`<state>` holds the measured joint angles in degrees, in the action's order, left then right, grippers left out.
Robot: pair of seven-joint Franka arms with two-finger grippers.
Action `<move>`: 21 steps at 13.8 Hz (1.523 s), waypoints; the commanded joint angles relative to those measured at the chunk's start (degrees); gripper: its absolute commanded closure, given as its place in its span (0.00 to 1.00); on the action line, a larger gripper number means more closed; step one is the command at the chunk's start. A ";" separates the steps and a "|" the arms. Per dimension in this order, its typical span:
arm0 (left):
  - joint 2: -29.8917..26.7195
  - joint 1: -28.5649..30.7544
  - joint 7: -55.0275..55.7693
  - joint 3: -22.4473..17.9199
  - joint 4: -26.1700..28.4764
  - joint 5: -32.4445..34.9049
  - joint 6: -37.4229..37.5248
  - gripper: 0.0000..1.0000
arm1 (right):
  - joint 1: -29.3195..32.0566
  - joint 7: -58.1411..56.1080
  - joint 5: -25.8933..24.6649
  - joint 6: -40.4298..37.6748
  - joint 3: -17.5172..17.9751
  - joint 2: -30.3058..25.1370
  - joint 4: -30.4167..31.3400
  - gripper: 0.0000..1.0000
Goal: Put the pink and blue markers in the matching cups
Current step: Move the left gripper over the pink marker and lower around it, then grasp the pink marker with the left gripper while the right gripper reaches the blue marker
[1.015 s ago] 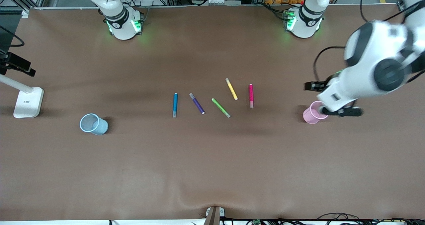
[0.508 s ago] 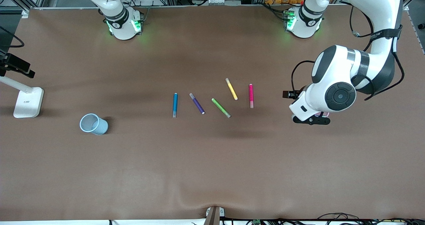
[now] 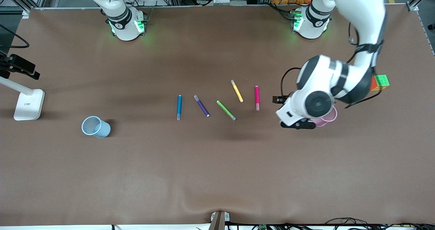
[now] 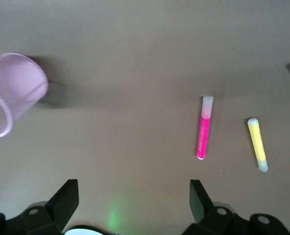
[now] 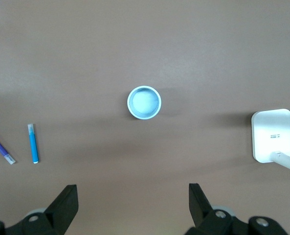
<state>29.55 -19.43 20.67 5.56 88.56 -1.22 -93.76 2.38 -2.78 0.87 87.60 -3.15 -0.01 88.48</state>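
My left gripper is to go next to the pink marker, where it should close on the pink body (image 3: 257, 102) (image 4: 205, 120) beside the marker's clear end.
The pink marker (image 3: 257, 97) lies on the brown table; it also shows in the left wrist view (image 4: 204, 128). The pale pink cup (image 3: 329, 116) stands toward the left arm's end, partly hidden by that arm, and shows in the left wrist view (image 4: 12, 93). My left gripper (image 3: 297, 124) (image 4: 132, 191) is open and empty, over bare table between the pink cup and the pink marker. The blue marker (image 3: 179, 107) (image 5: 33, 143) lies mid-table. The pale blue cup (image 3: 96, 126) (image 5: 144, 102) stands toward the right arm's end. My right gripper (image 5: 132, 191) is open and empty, high over the table near the blue cup.
A purple marker (image 3: 202, 105), a green marker (image 3: 226, 110) and a yellow marker (image 3: 237, 90) lie between the blue and pink markers. A colour cube (image 3: 380, 82) sits by the left arm. A white lamp base (image 3: 29, 104) stands at the right arm's end.
My left arm has swung from over the pink cup toward the pink marker, and the cube has come into view. The markers and cups have not moved.
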 commanded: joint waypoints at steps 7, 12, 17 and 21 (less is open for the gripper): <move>7.89 -3.86 12.10 -0.29 -0.24 -3.53 -7.75 0.15 | -0.79 0.85 -0.70 -0.50 -0.01 0.18 -0.59 0.00; 8.60 -5.62 13.70 0.15 4.41 -4.14 -13.97 0.14 | -1.40 0.67 -0.61 0.65 0.08 0.18 -0.59 0.00; 9.74 -6.85 14.05 0.15 6.00 -6.25 -17.94 0.32 | -3.43 0.76 -0.87 0.82 -0.01 0.18 -0.59 0.00; 10.18 -6.76 14.22 0.15 7.76 -7.04 -20.22 0.34 | -4.13 1.11 -0.70 0.30 0.08 0.10 -0.59 0.00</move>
<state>39.97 -26.08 34.00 5.81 94.81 -6.71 -111.71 -1.10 -2.70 0.87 88.49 -3.03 0.03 88.48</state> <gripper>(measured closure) 0.339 0.000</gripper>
